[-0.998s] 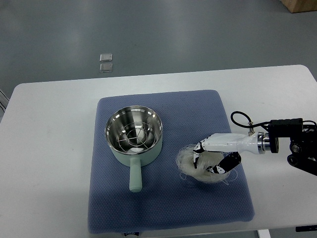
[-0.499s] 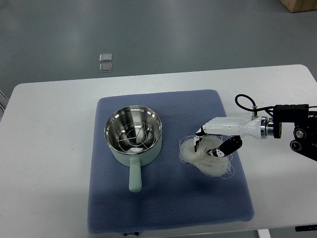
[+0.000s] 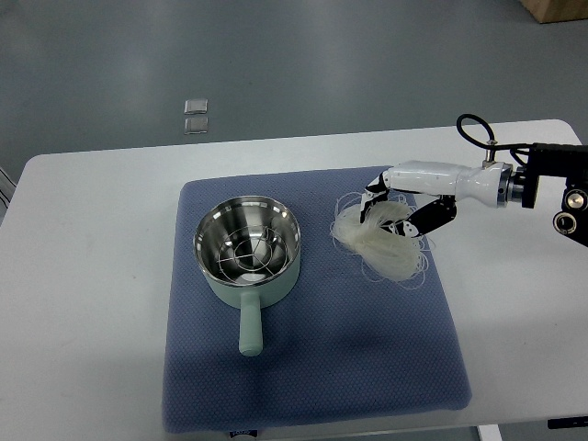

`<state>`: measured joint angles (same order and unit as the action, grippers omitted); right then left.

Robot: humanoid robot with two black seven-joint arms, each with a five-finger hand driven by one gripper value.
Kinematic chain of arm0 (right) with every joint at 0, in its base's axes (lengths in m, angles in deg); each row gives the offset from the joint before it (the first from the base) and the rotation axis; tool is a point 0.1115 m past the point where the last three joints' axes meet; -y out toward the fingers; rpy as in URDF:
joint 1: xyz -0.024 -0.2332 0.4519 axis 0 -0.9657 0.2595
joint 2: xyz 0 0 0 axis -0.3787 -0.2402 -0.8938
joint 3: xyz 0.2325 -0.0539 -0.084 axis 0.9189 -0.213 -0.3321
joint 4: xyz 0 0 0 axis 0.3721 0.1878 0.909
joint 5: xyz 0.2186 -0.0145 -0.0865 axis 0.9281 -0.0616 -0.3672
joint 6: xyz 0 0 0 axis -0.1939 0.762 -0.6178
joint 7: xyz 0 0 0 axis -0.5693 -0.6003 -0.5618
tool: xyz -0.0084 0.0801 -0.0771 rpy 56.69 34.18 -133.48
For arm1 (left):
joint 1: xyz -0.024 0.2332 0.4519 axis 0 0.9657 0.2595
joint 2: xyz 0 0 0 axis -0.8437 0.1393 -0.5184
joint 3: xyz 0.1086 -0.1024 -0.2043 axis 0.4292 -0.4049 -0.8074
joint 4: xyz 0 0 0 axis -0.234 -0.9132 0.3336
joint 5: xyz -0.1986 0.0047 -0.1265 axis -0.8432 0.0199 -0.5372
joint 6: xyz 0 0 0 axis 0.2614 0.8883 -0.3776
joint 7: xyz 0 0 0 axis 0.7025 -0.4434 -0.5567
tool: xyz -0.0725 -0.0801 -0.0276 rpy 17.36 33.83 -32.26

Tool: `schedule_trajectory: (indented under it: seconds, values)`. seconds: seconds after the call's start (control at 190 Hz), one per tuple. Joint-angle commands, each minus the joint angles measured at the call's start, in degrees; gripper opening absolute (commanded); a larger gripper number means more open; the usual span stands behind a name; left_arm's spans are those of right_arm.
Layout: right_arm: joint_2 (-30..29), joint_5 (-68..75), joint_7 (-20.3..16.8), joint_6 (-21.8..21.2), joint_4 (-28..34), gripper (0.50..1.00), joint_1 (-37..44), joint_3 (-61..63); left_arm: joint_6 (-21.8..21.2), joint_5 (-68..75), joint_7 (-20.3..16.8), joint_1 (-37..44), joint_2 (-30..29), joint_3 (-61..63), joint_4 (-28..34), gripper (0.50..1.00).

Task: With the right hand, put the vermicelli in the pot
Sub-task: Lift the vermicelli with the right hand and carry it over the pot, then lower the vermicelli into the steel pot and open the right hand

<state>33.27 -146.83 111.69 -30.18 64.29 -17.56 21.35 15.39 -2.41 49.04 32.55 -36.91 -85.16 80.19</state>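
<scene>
The robot's right gripper needs to release the vermicelli in the shiny steel inside of the pale green pot (image 3: 245,228), toward the far rim of the pot.
A pale green pot (image 3: 249,253) with a shiny steel inside and a handle pointing toward me sits on the left half of a blue mat (image 3: 312,367). My right hand (image 3: 393,207) comes in from the right edge. Its fingers are curled on a white bundle of vermicelli (image 3: 375,243) and hold it above the mat, to the right of the pot. Loose strands hang below the hand. The left arm does not show.
The mat lies on a white table (image 3: 92,276). Two small clear squares (image 3: 197,116) lie on the grey floor beyond the table. A black cable (image 3: 473,129) loops at my right wrist.
My right hand has lifted the vermicelli off the mat and carried it away from me. The pot has not moved.
</scene>
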Motion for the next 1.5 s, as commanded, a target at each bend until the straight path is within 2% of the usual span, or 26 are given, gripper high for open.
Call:
schedule_trajectory:
  seconds: [0.0, 0.226, 0.525, 0.909, 1.019, 1.497]
  values:
    - [0.5, 1.3, -0.3, -1.2, -0.1, 0.5, 3.0, 0.9, 0.0, 0.0, 0.0, 0.0, 0.0, 0.0, 0.0, 1.0]
    - [-0.9, 2.3, -0.5, -5.2, -0.4, 0.5, 12.7, 1.4, 0.0, 0.0, 0.0, 0.0, 0.0, 0.1, 0.0, 1.0]
    - [-12.3, 2.1, -2.5, -6.8, -2.6, 0.5, 19.7, 1.0, 0.0, 0.0, 0.0, 0.0, 0.0, 0.1, 0.0, 1.0]
    - [-25.6, 1.1, -2.8, -6.3, -9.7, 0.5, 17.8, 0.4, 0.0, 0.0, 0.0, 0.0, 0.0, 0.0, 0.0, 1.0]
    - [-27.0, 1.1, -4.2, -5.9, -11.2, 0.5, 16.5, 0.0, 0.0, 0.0, 0.0, 0.0, 0.0, 0.0, 0.0, 1.0]
    - [-30.8, -0.2, -4.8, -3.2, -16.1, 0.5, 10.9, -0.8, 0.0, 0.0, 0.0, 0.0, 0.0, 0.0, 0.0, 1.0]
